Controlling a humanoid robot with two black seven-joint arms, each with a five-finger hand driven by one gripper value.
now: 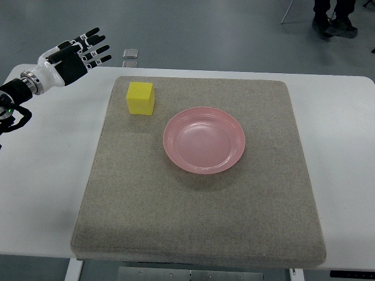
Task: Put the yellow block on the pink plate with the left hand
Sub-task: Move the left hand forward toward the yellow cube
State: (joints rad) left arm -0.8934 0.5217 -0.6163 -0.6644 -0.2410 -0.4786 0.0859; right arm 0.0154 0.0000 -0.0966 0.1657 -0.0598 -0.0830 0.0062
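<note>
The yellow block near the far edge of the mat is next for my left gripper, which should go to it and close around the block's upper part (140,92).
A yellow block (140,98) sits on the grey felt mat (199,199) near its far left corner. To its right, in the middle of the mat, lies an empty pink plate (204,140). My left hand (79,55) hovers over the table's far left corner, up and to the left of the block and apart from it. Its fingers are stretched out and hold nothing. The right arm does not show.
The mat covers most of a white table (41,175). A small grey object (130,54) lies on the floor just past the far edge. A person's feet (334,23) stand at the top right, beside a thin metal leg.
</note>
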